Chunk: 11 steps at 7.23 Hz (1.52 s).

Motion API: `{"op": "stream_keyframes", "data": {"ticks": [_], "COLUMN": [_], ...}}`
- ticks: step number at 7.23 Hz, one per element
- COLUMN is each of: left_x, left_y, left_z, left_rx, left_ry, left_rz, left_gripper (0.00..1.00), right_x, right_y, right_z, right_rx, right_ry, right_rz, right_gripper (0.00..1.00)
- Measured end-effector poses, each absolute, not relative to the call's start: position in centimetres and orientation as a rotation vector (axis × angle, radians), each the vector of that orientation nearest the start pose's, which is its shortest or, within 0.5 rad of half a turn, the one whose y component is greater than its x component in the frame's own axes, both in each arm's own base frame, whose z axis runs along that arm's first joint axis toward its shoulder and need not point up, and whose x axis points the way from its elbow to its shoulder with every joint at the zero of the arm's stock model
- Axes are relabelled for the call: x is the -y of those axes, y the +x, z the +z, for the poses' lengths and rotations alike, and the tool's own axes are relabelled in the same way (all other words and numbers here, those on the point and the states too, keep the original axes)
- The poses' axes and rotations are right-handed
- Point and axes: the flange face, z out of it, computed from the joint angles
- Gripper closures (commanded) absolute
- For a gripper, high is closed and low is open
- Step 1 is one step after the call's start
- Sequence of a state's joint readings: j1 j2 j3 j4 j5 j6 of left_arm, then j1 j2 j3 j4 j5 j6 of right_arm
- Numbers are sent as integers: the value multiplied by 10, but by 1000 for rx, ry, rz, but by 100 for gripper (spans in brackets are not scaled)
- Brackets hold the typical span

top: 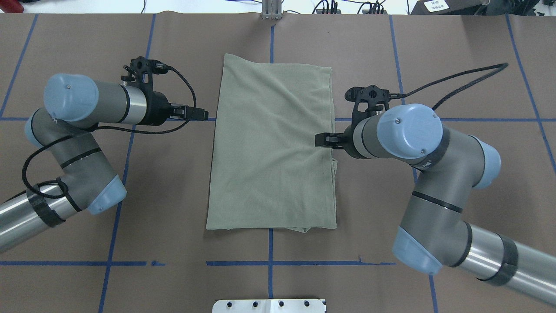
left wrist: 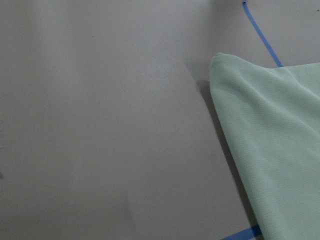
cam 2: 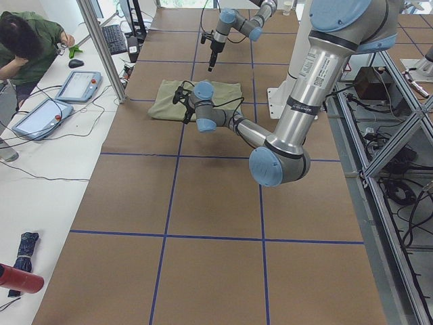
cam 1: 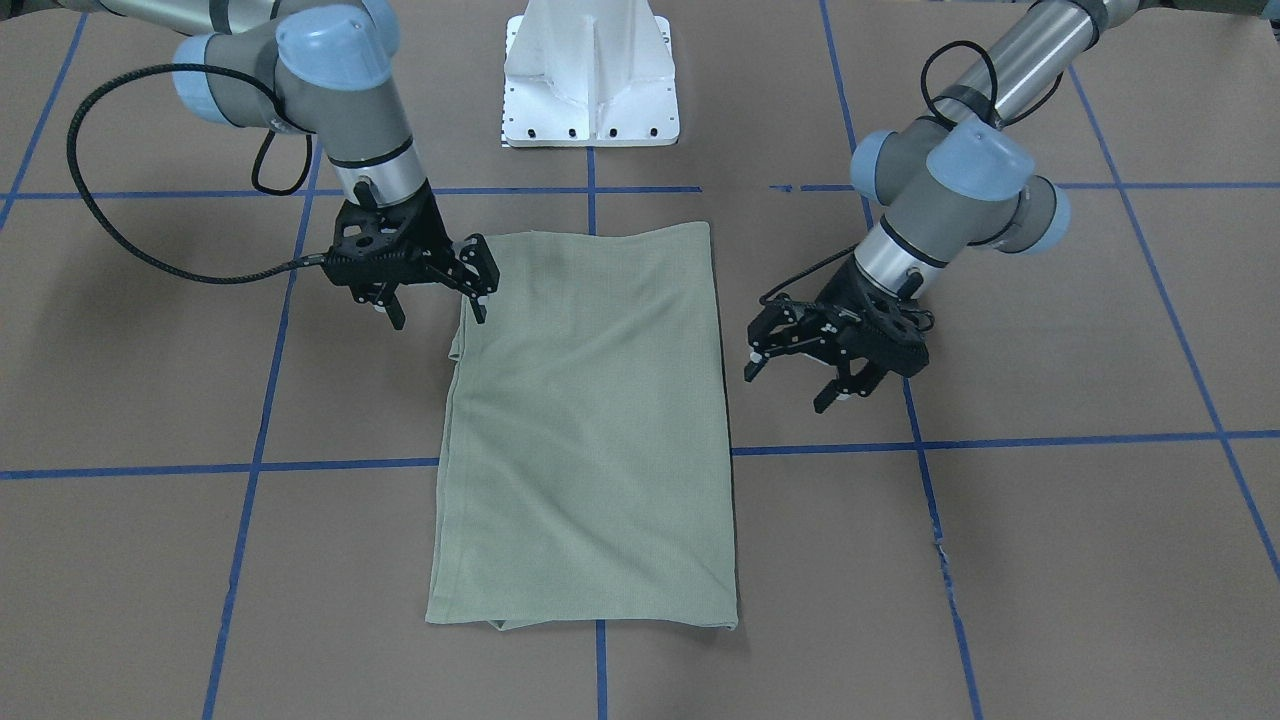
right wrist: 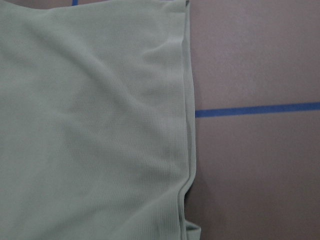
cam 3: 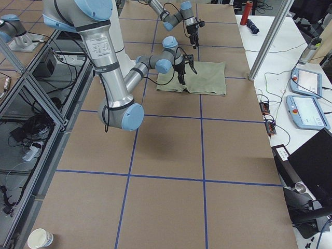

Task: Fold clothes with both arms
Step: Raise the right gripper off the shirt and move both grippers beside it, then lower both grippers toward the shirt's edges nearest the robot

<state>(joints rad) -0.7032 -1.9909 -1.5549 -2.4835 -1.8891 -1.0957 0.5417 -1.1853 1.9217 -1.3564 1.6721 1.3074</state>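
Note:
Next, I close my left gripper on the shirt's robot-side corner [cam 1: 698,228], near the white pedestal base, on the long edge across from my right gripper.
The pale sage-green shirt [cam 1: 590,420] lies flat on the brown table, folded into a tall rectangle; it also shows in the overhead view [top: 273,148]. No neckline, label or tag shows. My right gripper [cam 1: 438,310] is open and hovers at the shirt's long edge near its middle, one finger over the cloth. My left gripper [cam 1: 790,385] is open and empty, just off the opposite long edge, apart from the cloth. The left wrist view shows a shirt corner [left wrist: 270,150]. The right wrist view shows the shirt's layered edge [right wrist: 100,125].
The white pedestal base [cam 1: 590,80] stands behind the shirt. Blue tape lines [cam 1: 330,465] grid the brown table. A side bench holds tablets [cam 2: 78,84] beside a person [cam 2: 27,40]. A paper cup [cam 3: 40,238] sits at the table's corner.

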Motion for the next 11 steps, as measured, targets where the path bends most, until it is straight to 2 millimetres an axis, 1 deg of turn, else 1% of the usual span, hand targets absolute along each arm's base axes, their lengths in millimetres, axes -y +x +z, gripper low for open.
{"op": "stream_keyframes", "data": {"ticks": [1,2,3,4,5,6,7,8,9,11], "left_x": [465,426,392,364,340,322,306,292,280,269], "left_y": [438,442,442,444,454,467,480,493,502,510], "left_z": [314,311,314,320,327,331,334,336,337,340], "left_rx": [-1277,-1306,-1328,-1337,-1326,-1298,-1271,-1255,-1248,-1239], "left_ry": [458,424,372,310,241,179,134,106,91,78], "left_rz": [-29,-64,-109,-171,-252,-330,-390,-424,-435,-432], "left_gripper": [0,1,11,24,34,36,35,32,31,31], "right_x": [386,364,342,323,311,305,304,304,304,304], "right_y": [-431,-426,-424,-428,-434,-437,-438,-439,-438,-439], "right_z": [271,281,296,306,310,313,316,318,318,319], "right_rx": [965,1045,1114,1145,1157,1159,1155,1151,1150,1147], "right_ry": [249,225,219,226,237,244,252,260,265,270], "right_rz": [264,317,383,457,516,555,574,584,589,592], "right_gripper": [0,0,0,0,0,0,0,0,0,0]}}
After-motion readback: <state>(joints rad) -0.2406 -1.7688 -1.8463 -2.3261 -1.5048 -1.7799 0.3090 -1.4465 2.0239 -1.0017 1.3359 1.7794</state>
